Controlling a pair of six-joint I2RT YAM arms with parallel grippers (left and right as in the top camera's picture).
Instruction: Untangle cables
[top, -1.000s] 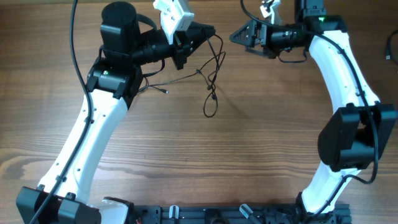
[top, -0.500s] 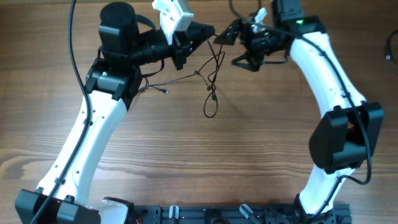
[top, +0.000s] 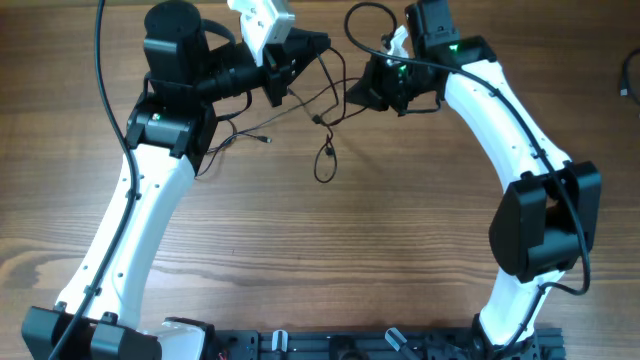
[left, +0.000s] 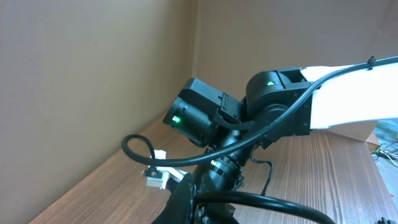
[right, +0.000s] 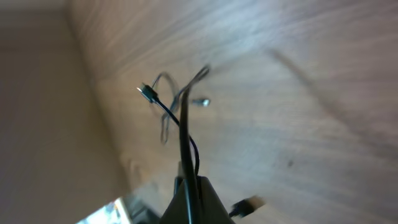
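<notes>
The cables are hanging in crossed loops between my closed grippers, so next I lay them down spread out, then open my right gripper and grab a strand of cable (top: 347, 117) beside the loops.
The cables (top: 325, 160) are thin black wires hanging in loose loops between my two grippers at the back of the wooden table (top: 400, 230). One loop dangles down and a small plug end (top: 268, 140) lies to the left. My left gripper (top: 322, 44) is shut on the upper strands. My right gripper (top: 352, 95) is just to their right, also shut on them. In the right wrist view, the cables (right: 182, 124) rise straight out of the shut right gripper (right: 188, 186), with tiny plug ends (right: 144, 92) beyond. The left gripper (left: 189, 196) shows only as dark fingers at the bottom of its view.
A thick black arm cord (left: 267, 204) crosses in front of the left wrist camera, and the right arm's wrist (left: 273, 112) stands close ahead of it. A wall rises behind the table. A dark rail (top: 350, 345) runs along the front edge.
My right gripper swung left and down to the hanging cables and went from open to shut on them. The left arm and the dangling loop shifted slightly left.
</notes>
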